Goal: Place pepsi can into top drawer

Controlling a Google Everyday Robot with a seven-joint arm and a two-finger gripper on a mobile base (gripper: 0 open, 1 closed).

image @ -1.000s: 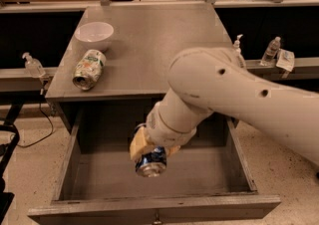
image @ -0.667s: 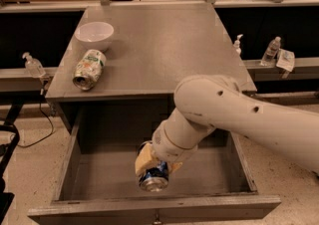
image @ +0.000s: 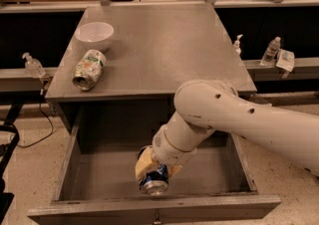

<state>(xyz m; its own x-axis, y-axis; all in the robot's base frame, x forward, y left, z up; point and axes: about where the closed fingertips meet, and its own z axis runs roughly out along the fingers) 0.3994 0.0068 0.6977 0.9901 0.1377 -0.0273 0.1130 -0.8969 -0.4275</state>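
The gripper will release the pepsi can on the top drawer's bottom (image: pixel 166 164), near its middle, with a clear gap to the front panel.
The pepsi can (image: pixel 154 182), dark blue with a silver end facing me, is held on its side by my gripper (image: pixel 152 169). The yellowish fingers (image: pixel 143 163) are shut around the can. Gripper and can are inside the open top drawer (image: pixel 99 169), low near its front panel and a little right of its middle. Whether the can touches the drawer floor I cannot tell. The white arm (image: pixel 239 119) reaches in from the right over the drawer.
On the grey cabinet top (image: pixel 164 45) stand a white bowl (image: pixel 93 35) and a green-and-white can (image: pixel 89 68) lying on its side at the left. Bottles (image: pixel 271 50) stand on a ledge at the right, a dispenser (image: pixel 31 64) at the left.
The arm has lowered the gripper and the pepsi can deeper into the drawer and toward its front panel. The can stays gripped.
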